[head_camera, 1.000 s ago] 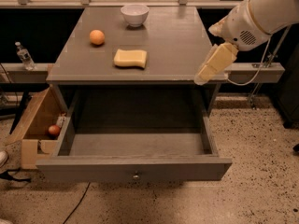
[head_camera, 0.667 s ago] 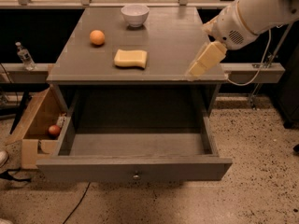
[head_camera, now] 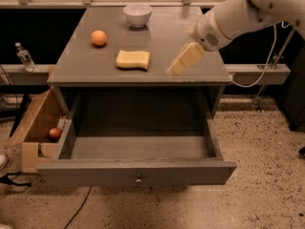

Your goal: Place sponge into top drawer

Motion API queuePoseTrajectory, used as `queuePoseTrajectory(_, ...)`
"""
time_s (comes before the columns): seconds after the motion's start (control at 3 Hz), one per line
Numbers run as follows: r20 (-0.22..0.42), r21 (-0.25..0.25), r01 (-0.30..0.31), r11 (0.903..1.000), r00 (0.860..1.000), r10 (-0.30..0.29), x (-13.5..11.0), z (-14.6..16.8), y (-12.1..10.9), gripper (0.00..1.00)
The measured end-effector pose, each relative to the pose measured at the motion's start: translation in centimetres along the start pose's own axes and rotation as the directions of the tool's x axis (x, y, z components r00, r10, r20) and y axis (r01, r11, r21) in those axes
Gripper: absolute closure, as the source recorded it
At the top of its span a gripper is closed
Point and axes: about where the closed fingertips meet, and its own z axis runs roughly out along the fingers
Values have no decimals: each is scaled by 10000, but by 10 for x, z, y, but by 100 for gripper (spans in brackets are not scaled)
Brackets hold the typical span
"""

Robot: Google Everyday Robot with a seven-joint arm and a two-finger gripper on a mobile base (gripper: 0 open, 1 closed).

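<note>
The robot's gripper should close on the end of the pale yellow sponge (head_camera: 144,60) that is farther away from the orange fruit.
The pale yellow sponge (head_camera: 133,59) lies flat on the grey tabletop (head_camera: 76,66), near its front middle. The top drawer (head_camera: 138,171) is pulled fully open below the tabletop, and its inside shows nothing in it; a small round knob sits on its front panel. My gripper (head_camera: 177,67) hangs on the white arm coming in from the upper right. It is above the tabletop's front right part, to the right of the sponge and apart from it.
An orange fruit (head_camera: 99,37) sits on the tabletop's left. A white bowl (head_camera: 137,14) stands at the back middle. A cardboard box (head_camera: 33,128) with a reddish ball stands on the floor at the left. A small bottle (head_camera: 23,56) stands on a ledge at the left.
My gripper has moved left over the tabletop, from beyond its right edge toward the sponge. The sponge, bowl, fruit and drawer have not moved.
</note>
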Motion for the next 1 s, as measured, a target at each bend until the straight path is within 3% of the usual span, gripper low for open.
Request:
queuePoseTrajectory(0.33,366,-72,-350,9994,9987,352,-12,35,-11,0)
queuePoseTrajectory(0.67,366,-72,-347,9994,9987,349,-12,35,-11,0)
queuePoseTrajectory(1.0,359,-112,-48,9999,9993,52,-24,55,-19,0)
